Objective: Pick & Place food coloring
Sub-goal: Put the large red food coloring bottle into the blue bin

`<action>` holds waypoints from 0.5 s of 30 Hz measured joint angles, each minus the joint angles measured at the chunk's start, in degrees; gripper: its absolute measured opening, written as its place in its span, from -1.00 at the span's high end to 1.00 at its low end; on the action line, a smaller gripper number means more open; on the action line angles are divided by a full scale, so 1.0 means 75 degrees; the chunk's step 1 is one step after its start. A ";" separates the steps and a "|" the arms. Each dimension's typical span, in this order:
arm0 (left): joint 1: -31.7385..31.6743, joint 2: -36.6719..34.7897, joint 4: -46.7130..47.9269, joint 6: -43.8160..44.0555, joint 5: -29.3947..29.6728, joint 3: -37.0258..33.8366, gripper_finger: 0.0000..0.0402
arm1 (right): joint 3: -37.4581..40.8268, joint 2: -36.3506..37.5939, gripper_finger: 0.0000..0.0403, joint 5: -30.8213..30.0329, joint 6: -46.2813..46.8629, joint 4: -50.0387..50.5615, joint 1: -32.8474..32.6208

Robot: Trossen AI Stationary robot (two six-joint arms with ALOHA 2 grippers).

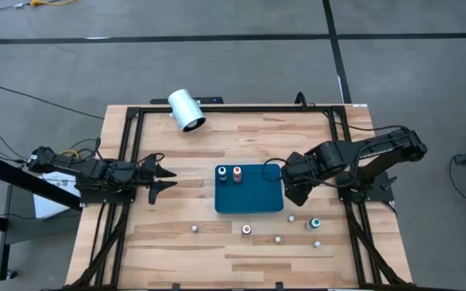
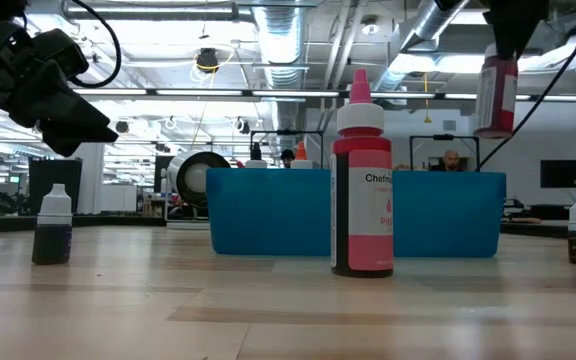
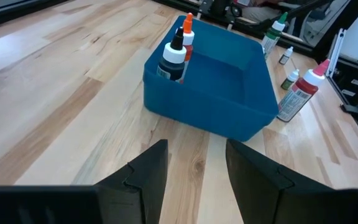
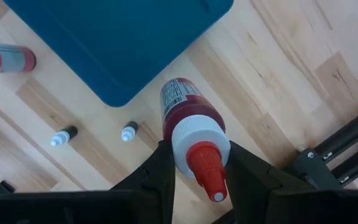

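The dark red bottle will go down from my right gripper beside the food coloring bottles along the teal tray's far edge (image 1: 252,174).
The teal tray (image 1: 249,194) sits mid-table with two food coloring bottles (image 1: 230,172) standing in its far left corner. Several more small bottles stand loose on the wood near the front edge, among them a pink one (image 2: 362,190) and a dark one (image 2: 52,225). My right gripper (image 1: 292,184) hangs at the tray's right end, shut on a dark red bottle (image 4: 188,115) with a white cap and red tip. My left gripper (image 3: 194,171) waits open to the left of the tray, nothing between its fingers. My right gripper pinches the red bottle's white cap (image 4: 194,142) between its two fingers (image 4: 159,177), which come from above and point down. The bottle hangs below them, cap up, lifted clear (image 2: 496,95) above the tray's rim, over the wood beside the tray's corner.
A big white cylinder (image 1: 187,110) lies at the table's far edge. Black frame rails (image 1: 128,162) run along the left, right and far sides. Loose bottles (image 1: 315,223) stand on the wood just near and right of the tray.
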State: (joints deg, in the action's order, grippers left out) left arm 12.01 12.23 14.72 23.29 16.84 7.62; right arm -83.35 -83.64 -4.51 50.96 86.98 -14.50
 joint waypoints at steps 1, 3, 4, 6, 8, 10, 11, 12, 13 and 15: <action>0.0000 -0.0003 0.0000 -0.0009 0.0000 0.0000 0.24 | 0.0000 0.0003 0.48 -0.0006 -0.0004 0.0000 0.0000; 0.0003 0.0000 0.0000 -0.0006 0.0000 0.0000 0.24 | 0.0000 0.0002 0.48 -0.0018 -0.0043 -0.0016 0.0000; 0.0003 -0.0002 0.0000 -0.0006 0.0000 0.0000 0.24 | 0.0000 0.0002 0.48 -0.0028 -0.0054 -0.0063 0.0000; 0.0000 -0.0001 0.0001 0.0032 0.0000 0.0000 0.24 | 0.0000 0.0000 0.48 -0.0081 -0.0070 -0.0222 0.0000; 0.0001 -0.0002 0.0003 0.0082 -0.0001 0.0000 0.24 | 0.0000 0.0001 0.48 -0.0193 -0.0208 -0.0505 0.0000; 0.0003 0.0000 0.0003 0.0096 0.0000 0.0000 0.24 | 0.0000 0.0002 0.49 -0.0316 -0.0311 -0.0814 0.0008; 0.0003 0.0000 0.0003 0.0099 0.0000 0.0000 0.24 | 0.0000 0.0001 0.49 -0.0395 -0.0395 -0.0955 0.0033; 0.0000 0.0000 0.0003 0.0102 -0.0003 0.0000 0.24 | 0.0000 -0.0002 0.49 -0.0450 -0.0476 -0.1124 0.0058; 0.0003 0.0000 0.0003 0.0102 0.0000 0.0000 0.24 | 0.0000 -0.0010 0.49 -0.0519 -0.0557 -0.1300 0.0095; 0.0002 -0.0001 0.0002 0.0102 0.0000 0.0000 0.24 | 0.0000 -0.0020 0.49 -0.0715 -0.0726 -0.1612 0.0181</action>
State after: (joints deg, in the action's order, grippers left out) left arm 12.03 12.22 14.73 24.05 16.84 7.62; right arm -83.35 -83.79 -9.87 45.51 74.89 -13.14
